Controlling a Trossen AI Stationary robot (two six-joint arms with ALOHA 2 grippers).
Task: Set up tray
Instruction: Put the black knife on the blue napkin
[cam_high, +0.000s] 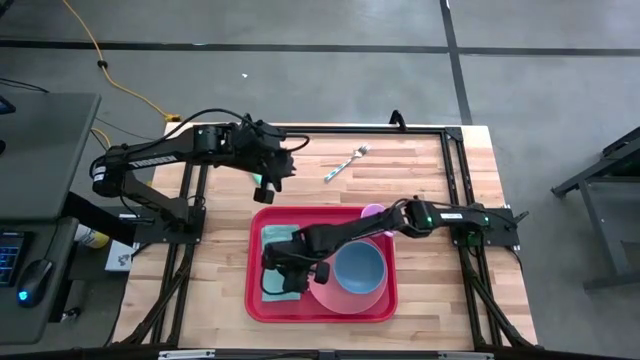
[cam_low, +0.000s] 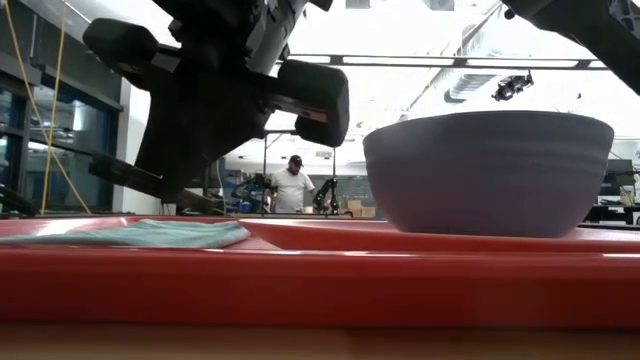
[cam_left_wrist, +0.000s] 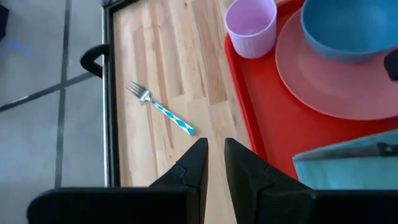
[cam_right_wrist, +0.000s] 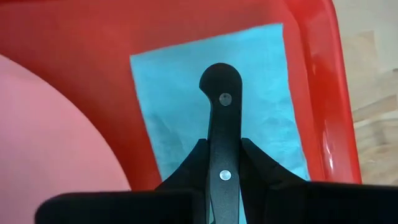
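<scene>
Next, my right gripper releases the knife so that it lies lengthwise on the teal napkin's side nearer the pink plate (cam_high: 287, 263) (cam_right_wrist: 208, 190). The knife is now held over the napkin.
The red tray (cam_high: 385, 300) lies at the table's near middle. On it are a pink plate (cam_high: 345, 298) carrying a blue bowl (cam_high: 360, 268), and at its left end a flat teal napkin (cam_high: 275, 240). A purple cup (cam_high: 372, 212) stands by the tray's far rim. A fork with a blue handle (cam_high: 345, 163) lies on the wood farther back. My right gripper (cam_high: 285, 268) is over the napkin (cam_right_wrist: 273, 93), shut on a black-handled knife (cam_right_wrist: 219, 93). My left gripper (cam_left_wrist: 215, 155) hovers off the tray's far left corner, its fingers a narrow gap apart. My right gripper pinches the knife's black riveted handle (cam_right_wrist: 219, 155) between its two fingers (cam_right_wrist: 261, 163), about midway along it. The handle runs along the fingers, and its rounded butt end (cam_right_wrist: 219, 78) sticks out past the tips over the napkin. The grey blade shows over the napkin. I cannot tell whether the knife touches the napkin.
The low view shows the tray's near rim (cam_low: 320, 285), with the bowl (cam_low: 490, 170) on the right and the napkin (cam_low: 150, 233) on the left below my right gripper (cam_low: 220, 110). A person (cam_low: 293, 185) stands far behind the table. Bare wood surrounds the fork (cam_left_wrist: 163, 110).
</scene>
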